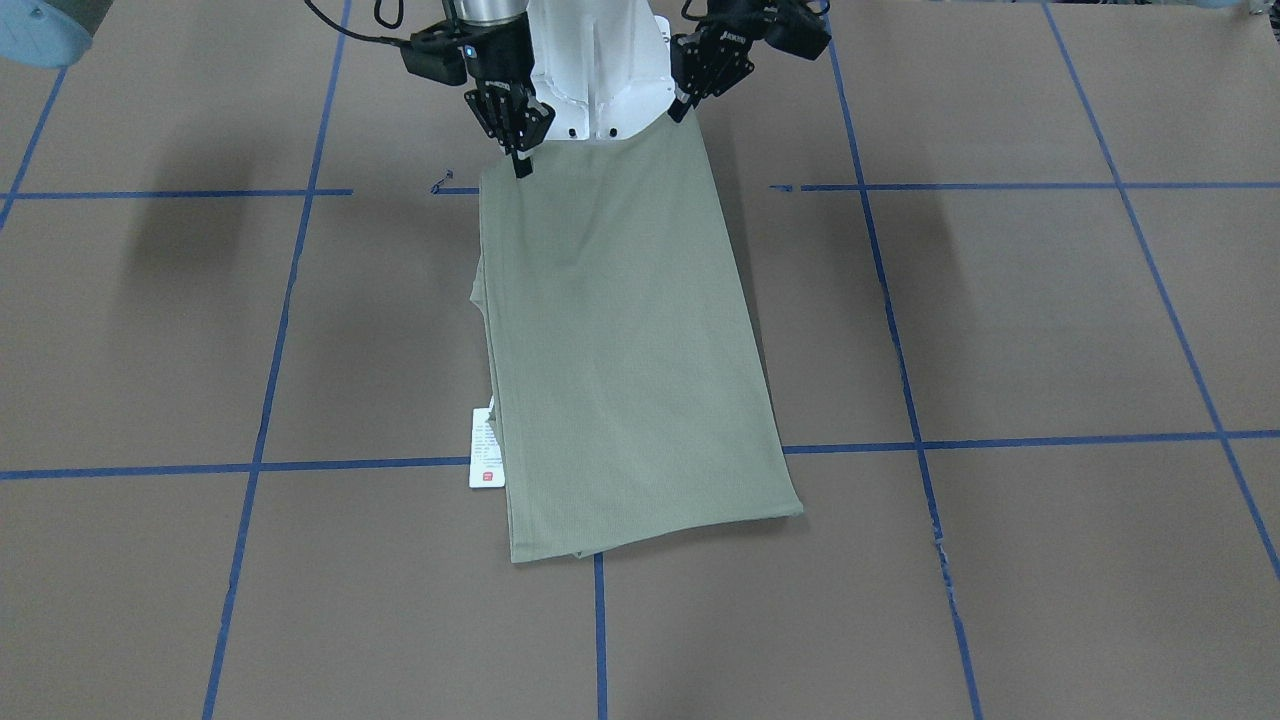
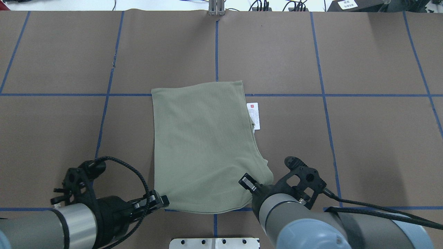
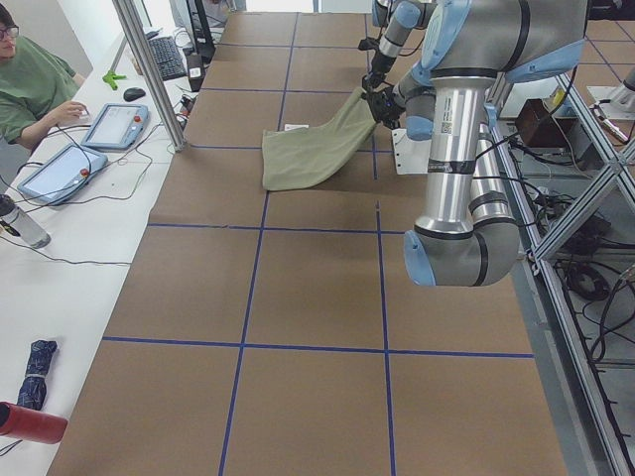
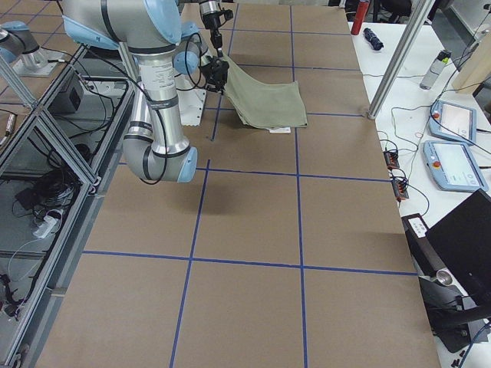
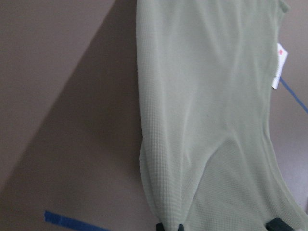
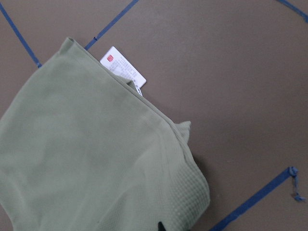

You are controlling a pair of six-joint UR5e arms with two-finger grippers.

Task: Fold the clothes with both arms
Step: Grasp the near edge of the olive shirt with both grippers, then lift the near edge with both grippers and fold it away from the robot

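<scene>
The robot's left gripper will release its raised corner on the shirt (image 1: 735,334), close to the long edge across from the white hang tag.
The sage-green shirt (image 1: 620,340) (image 2: 204,148) is folded into a long rectangle on the brown table. Its far end rests flat, and its white hang tag (image 1: 487,450) (image 2: 253,115) pokes out at one side. The end nearest the robot is raised off the table, as the left side view shows on the shirt (image 3: 317,149). My left gripper (image 1: 683,110) (image 2: 162,200) is shut on one raised corner. My right gripper (image 1: 520,165) (image 2: 247,181) is shut on the other. In the wrist views the cloth (image 5: 207,120) (image 6: 86,159) slopes away below each gripper.
The white pedestal base (image 1: 600,70) stands between the arms, right behind the raised edge. Blue tape lines (image 2: 216,45) grid the table. A person (image 3: 30,84) sits at a side bench with control tablets (image 3: 114,124). A metal post (image 3: 149,69) stands at the table's edge.
</scene>
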